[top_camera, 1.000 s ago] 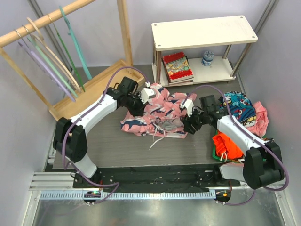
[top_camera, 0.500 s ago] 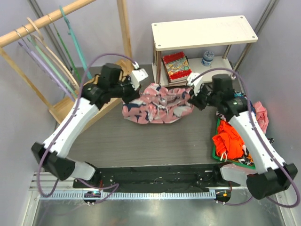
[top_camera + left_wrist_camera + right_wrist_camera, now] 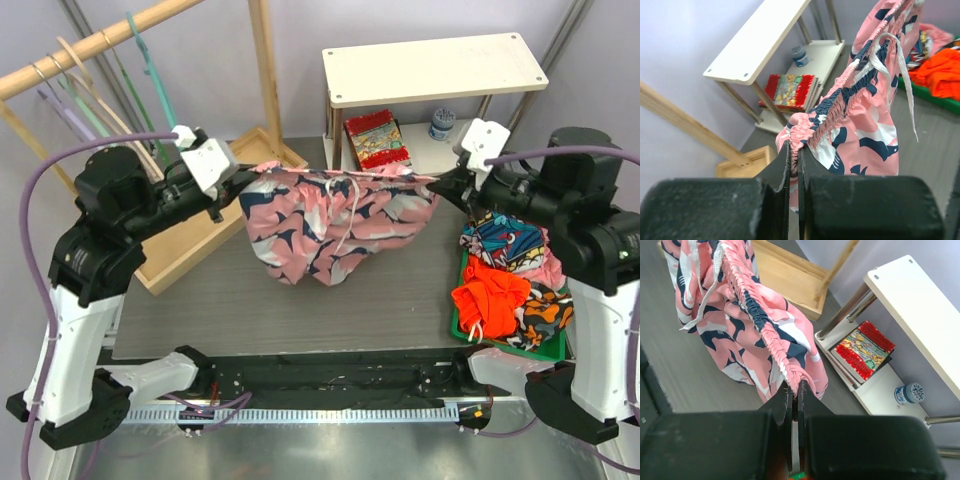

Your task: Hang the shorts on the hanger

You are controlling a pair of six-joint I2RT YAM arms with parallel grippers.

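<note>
The robot's right gripper needs to release the pink shorts, now stretched in the air between both grippers, on the grey table (image 3: 330,264) (image 3: 724,378) between the wooden rack and the green tray.
The pink shorts (image 3: 335,220) with navy and white shapes hang in the air, stretched by the waistband between both grippers, the white drawstring (image 3: 348,215) dangling. My left gripper (image 3: 245,172) is shut on the waistband's left end (image 3: 800,131). My right gripper (image 3: 440,182) is shut on the right end (image 3: 792,374). The teal hanger (image 3: 160,95) hangs on the wooden rail at the back left, apart from the shorts.
Other hangers (image 3: 100,135) hang on the wooden rack (image 3: 265,75). A white shelf unit (image 3: 430,70) with a book (image 3: 376,140) and a jar (image 3: 441,123) stands behind. A green tray (image 3: 462,325) with orange-red (image 3: 490,295) and patterned clothes lies right.
Both arms have lifted the shorts off the table and pulled apart, so the waistband is now stretched out high between them.
</note>
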